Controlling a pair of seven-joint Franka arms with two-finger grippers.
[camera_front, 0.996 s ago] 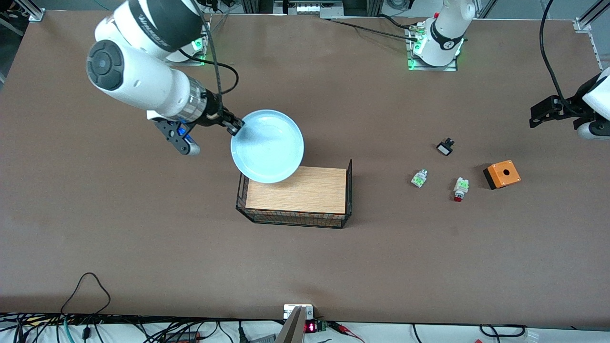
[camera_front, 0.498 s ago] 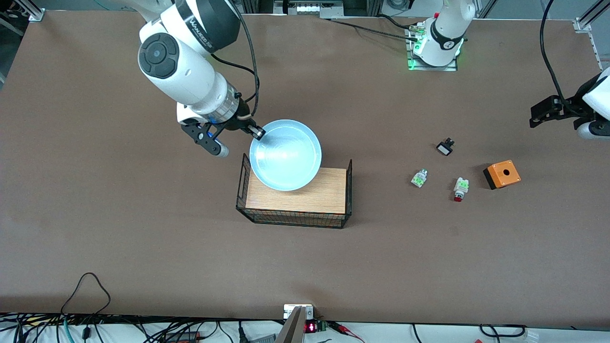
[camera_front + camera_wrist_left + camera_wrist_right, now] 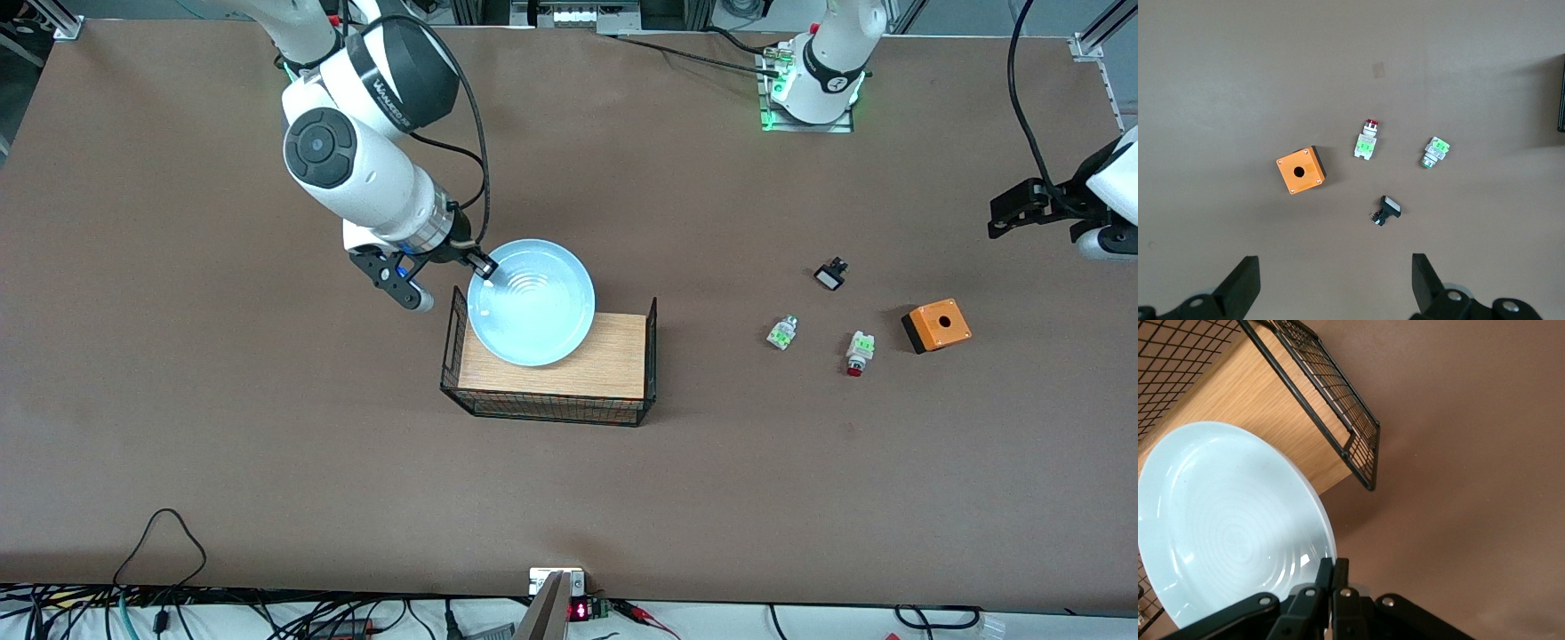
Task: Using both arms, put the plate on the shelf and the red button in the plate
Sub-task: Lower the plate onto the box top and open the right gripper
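Note:
The pale blue plate will go down on the middle of the wooden board inside the wire basket [image 3: 545,336] [image 3: 1241,485], set there by my right gripper.
My right gripper [image 3: 483,265] is shut on the rim of the pale blue plate [image 3: 531,302]. It holds the plate nearly level over the wooden floor of the wire basket [image 3: 655,356]. In the right wrist view the pinched jaws [image 3: 1332,570] clamp the plate [image 3: 1225,533] at its edge. The red button [image 3: 857,352] lies on its side on the table, beside the orange box. My left gripper [image 3: 1000,218] waits open over bare table at the left arm's end. Its wrist view looks down on the red button [image 3: 1367,141] between wide-spread fingers [image 3: 1245,287].
An orange box with a hole [image 3: 936,325] [image 3: 1301,170], a white-green part without a red tip [image 3: 781,332] [image 3: 1435,151] and a small black-and-white part [image 3: 830,274] [image 3: 1386,210] lie round the button. The basket's wire walls [image 3: 1338,407] rise around the wooden board [image 3: 1238,393].
The right arm swung the plate toward the left arm's end and lowered it over the basket, levelling it from a tilt. The left arm has stayed still.

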